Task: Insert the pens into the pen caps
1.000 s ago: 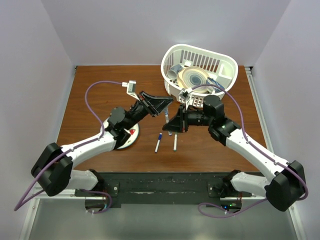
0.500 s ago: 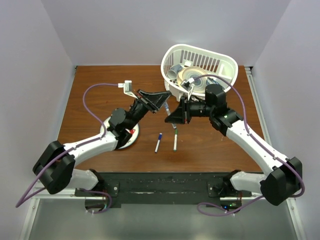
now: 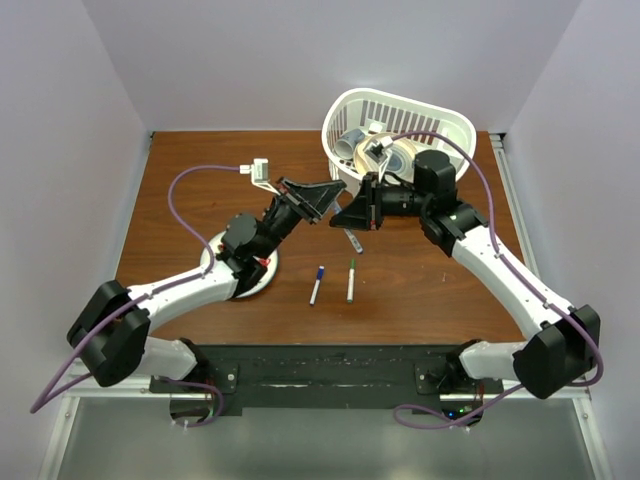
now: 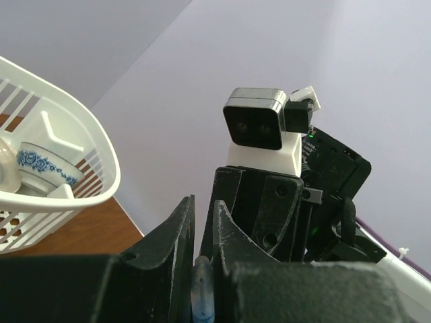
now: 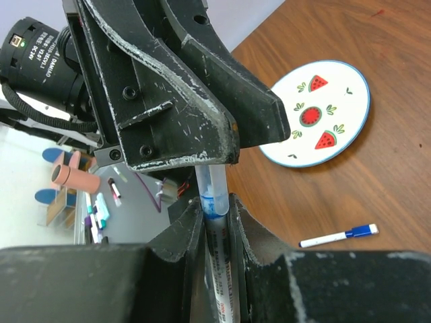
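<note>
The right gripper's fingers crowd the cap's rim, so the robot's left gripper will open and take the pen's tail (image 3: 355, 243), leaving the cap for the right gripper to press.
My right gripper (image 5: 219, 202) is shut on a white pen (image 5: 222, 269), held in the air. Its blue tip sits inside a pale translucent blue pen cap (image 5: 217, 185). My left gripper (image 4: 202, 208) is shut on that cap (image 4: 202, 286). In the top view the two grippers meet tip to tip, left (image 3: 333, 200) and right (image 3: 346, 214), above the table in front of the basket. The held pen's tail (image 3: 353, 241) sticks out below them. Two more pens lie on the table, one with a blue cap (image 3: 316, 284) and one with a green cap (image 3: 351, 279).
A white slotted basket (image 3: 440, 125) with cups and dishes stands at the back right, just behind the grippers. A round plate with watermelon prints (image 5: 316, 114) lies on the brown table under my left arm (image 3: 250, 285).
My right gripper has moved back toward the basket, up to the left gripper, which has hardly moved. The right arm has lifted the pen a little higher. The two capped pens have not moved.
</note>
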`<act>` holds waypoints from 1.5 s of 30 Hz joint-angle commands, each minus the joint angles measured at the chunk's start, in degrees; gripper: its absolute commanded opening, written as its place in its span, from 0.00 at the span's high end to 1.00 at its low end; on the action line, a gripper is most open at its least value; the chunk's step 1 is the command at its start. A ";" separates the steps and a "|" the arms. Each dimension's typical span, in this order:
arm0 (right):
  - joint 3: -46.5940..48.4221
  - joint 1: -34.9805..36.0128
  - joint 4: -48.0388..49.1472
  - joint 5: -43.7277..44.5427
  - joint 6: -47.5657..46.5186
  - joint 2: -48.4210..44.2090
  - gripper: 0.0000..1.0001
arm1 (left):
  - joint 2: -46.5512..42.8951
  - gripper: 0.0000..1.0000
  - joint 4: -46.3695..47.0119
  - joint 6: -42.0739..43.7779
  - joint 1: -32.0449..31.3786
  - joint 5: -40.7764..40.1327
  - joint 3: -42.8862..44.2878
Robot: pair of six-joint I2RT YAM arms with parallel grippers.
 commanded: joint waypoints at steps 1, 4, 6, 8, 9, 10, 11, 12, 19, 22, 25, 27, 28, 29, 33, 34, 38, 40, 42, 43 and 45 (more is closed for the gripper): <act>5.07 -4.25 29.76 24.15 0.24 0.74 1.00 | 0.44 1.00 -19.57 -0.34 -9.00 35.20 2.14; -0.83 -2.40 31.33 21.33 -1.07 -0.76 1.00 | -0.61 0.91 -26.15 3.88 -4.26 35.03 10.30; -3.90 -1.70 31.78 18.87 -1.51 -1.72 1.00 | -1.40 0.76 -29.85 6.68 -0.32 34.77 14.45; -5.59 -0.91 30.82 18.60 -2.04 -2.69 1.00 | -1.41 0.67 -32.83 8.45 3.20 35.03 21.04; -6.29 -0.56 30.29 18.34 -2.22 -2.61 1.00 | -1.06 0.64 -33.81 10.63 4.01 35.03 23.24; -6.64 -0.29 30.11 17.38 -1.78 -2.43 1.00 | -0.36 0.58 -34.95 11.79 4.71 35.03 27.70; -7.08 0.23 30.54 16.76 -1.26 -2.08 1.00 | 0.09 0.55 -37.22 12.84 6.11 34.86 29.83; -8.48 0.32 31.16 16.58 -0.12 -1.99 1.00 | 0.61 0.53 -38.29 14.42 6.65 35.03 33.51; -11.57 0.41 32.05 18.25 0.51 -3.04 1.00 | 0.01 0.28 -42.84 18.73 11.40 36.18 36.62; -10.34 0.50 30.90 18.86 0.24 -3.22 1.00 | -2.36 0.27 -46.90 23.83 12.01 35.29 35.57; -10.34 0.50 31.51 19.83 0.86 -3.66 1.00 | -4.47 0.26 -48.57 26.20 12.37 36.69 33.29; -10.25 0.50 31.95 19.92 1.91 -3.92 1.00 | -5.18 0.26 -50.59 28.57 12.37 37.14 31.98; -10.25 0.41 32.91 19.92 2.44 -4.36 1.00 | -5.79 0.26 -51.91 29.19 12.37 37.14 31.27; -10.25 0.41 33.36 20.00 3.05 -4.54 1.00 | -6.06 0.26 -52.18 29.55 12.37 37.05 30.57; -10.16 0.50 34.76 20.00 5.60 -5.86 1.00 | -6.85 0.26 -50.43 28.68 12.37 39.68 25.83; -10.16 0.50 35.55 19.92 6.04 -6.12 1.00 | -6.85 0.26 -49.30 28.15 12.37 40.82 25.20; -10.69 0.41 38.97 18.26 10.33 -7.09 1.00 | -6.77 0.27 -46.74 27.00 12.28 41.36 22.57; -11.30 0.50 41.26 17.72 11.75 -7.62 1.00 | -6.42 0.28 -44.47 26.56 12.28 41.53 21.77; -11.74 0.59 42.14 17.02 13.34 -7.97 1.00 | -5.28 0.28 -42.26 24.82 12.28 42.76 21.24; -11.92 0.68 42.93 16.67 13.77 -8.05 1.00 | -4.75 0.29 -39.56 23.94 12.28 44.24 21.16; -12.53 1.03 43.90 16.49 14.66 -8.41 1.00 | -3.35 0.30 -35.59 20.43 12.37 45.75 20.72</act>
